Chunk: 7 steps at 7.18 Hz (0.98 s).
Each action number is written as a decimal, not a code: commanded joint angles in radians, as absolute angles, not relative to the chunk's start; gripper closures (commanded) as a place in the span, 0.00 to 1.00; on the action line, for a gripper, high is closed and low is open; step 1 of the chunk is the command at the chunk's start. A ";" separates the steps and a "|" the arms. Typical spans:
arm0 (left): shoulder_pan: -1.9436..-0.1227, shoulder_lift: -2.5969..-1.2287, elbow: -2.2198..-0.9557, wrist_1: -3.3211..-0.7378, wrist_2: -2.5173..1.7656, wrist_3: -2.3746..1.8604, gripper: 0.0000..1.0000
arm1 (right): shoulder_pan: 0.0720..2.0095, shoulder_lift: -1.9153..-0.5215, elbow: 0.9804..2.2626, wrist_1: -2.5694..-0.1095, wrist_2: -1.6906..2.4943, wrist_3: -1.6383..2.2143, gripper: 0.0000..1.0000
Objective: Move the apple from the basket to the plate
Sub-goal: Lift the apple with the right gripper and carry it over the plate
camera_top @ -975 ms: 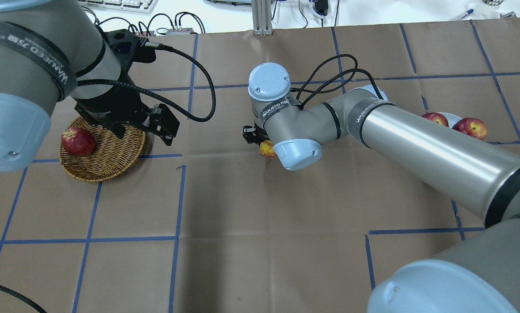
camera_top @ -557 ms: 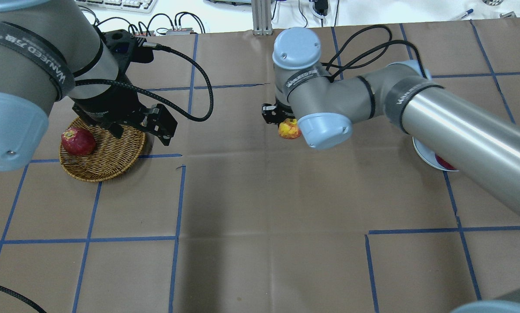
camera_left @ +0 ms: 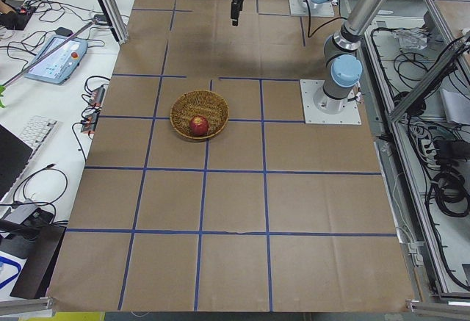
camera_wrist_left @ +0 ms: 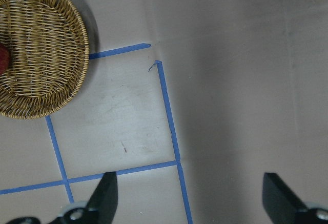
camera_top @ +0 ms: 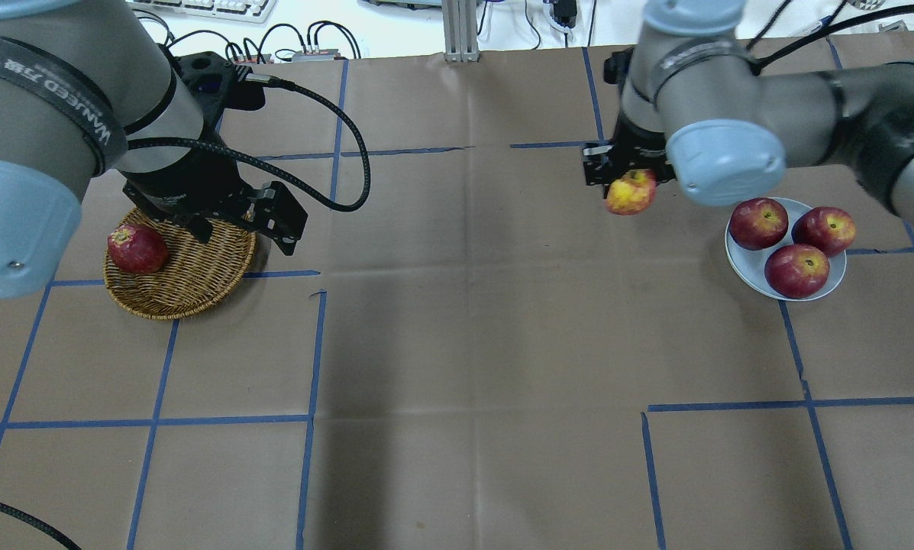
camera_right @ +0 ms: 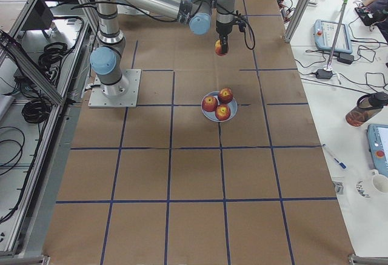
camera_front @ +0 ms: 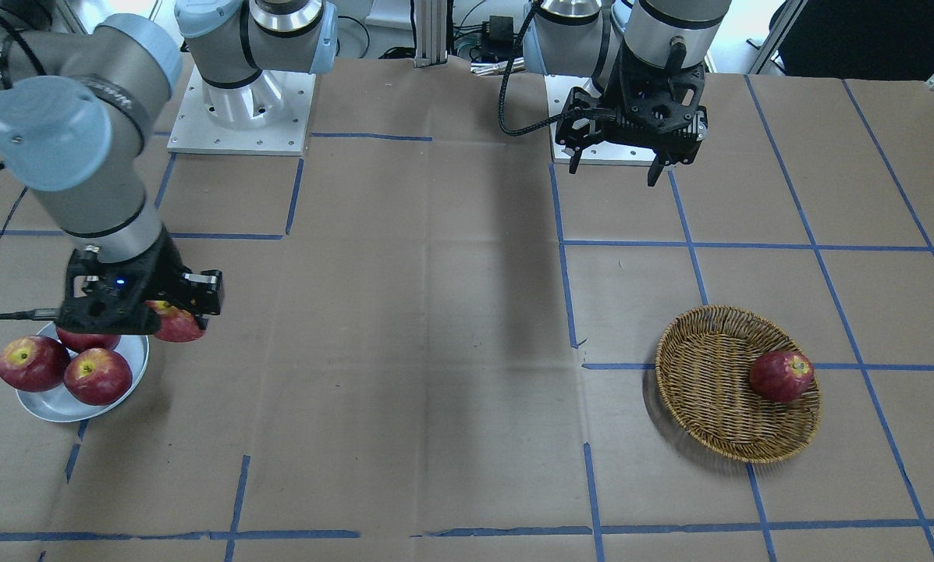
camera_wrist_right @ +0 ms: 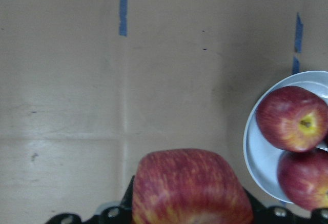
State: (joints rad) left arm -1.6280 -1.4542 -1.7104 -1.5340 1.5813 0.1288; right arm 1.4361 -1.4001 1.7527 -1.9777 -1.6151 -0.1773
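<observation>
The lighter red apple will leave my right gripper on top, between the dark red apples on the plate [camera_front: 52, 347].
My right gripper [camera_top: 629, 182] is shut on the apple [camera_top: 631, 192], a lighter red one with yellow streaks, and holds it above the table just left of the plate [camera_top: 737, 256]. The right wrist view shows the apple [camera_wrist_right: 189, 188] between the jaws, with the plate [camera_wrist_right: 254, 157] to its right. The wicker basket [camera_top: 197, 267] sits at the table's left with one dark red apple [camera_top: 137, 248] in it. My left gripper [camera_top: 247, 237] is open and empty, hovering high above the table, off to the basket's right. In the left wrist view the basket [camera_wrist_left: 41, 55] lies at the upper left.
Three dark red apples [camera_top: 796, 270] fill most of the plate. In the front-facing view the held apple [camera_front: 176, 321] hangs beside the plate's [camera_front: 53, 406] rim. Brown paper with blue tape lines [camera_top: 311, 344] covers the table.
My right arm has carried the apple rightward from the table's middle to just beside the plate. The left arm and the basket have not moved.
</observation>
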 commanded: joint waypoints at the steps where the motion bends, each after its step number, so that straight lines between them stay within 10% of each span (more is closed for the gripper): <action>1: -1.628 -1.454 -1.710 -1.534 1.582 0.129 0.01 | 1.271 -1.416 1.792 -1.988 -1.612 -0.422 0.44; 7: -1.628 -1.454 -1.710 -1.534 1.582 0.127 0.01 | 1.157 -1.286 1.822 -2.152 -1.612 -0.586 0.44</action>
State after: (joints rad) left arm -1.6284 -1.4543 -1.7104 -1.5346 1.5815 0.1285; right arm 1.1578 -1.3010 1.8217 -2.1427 -1.6121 -0.5816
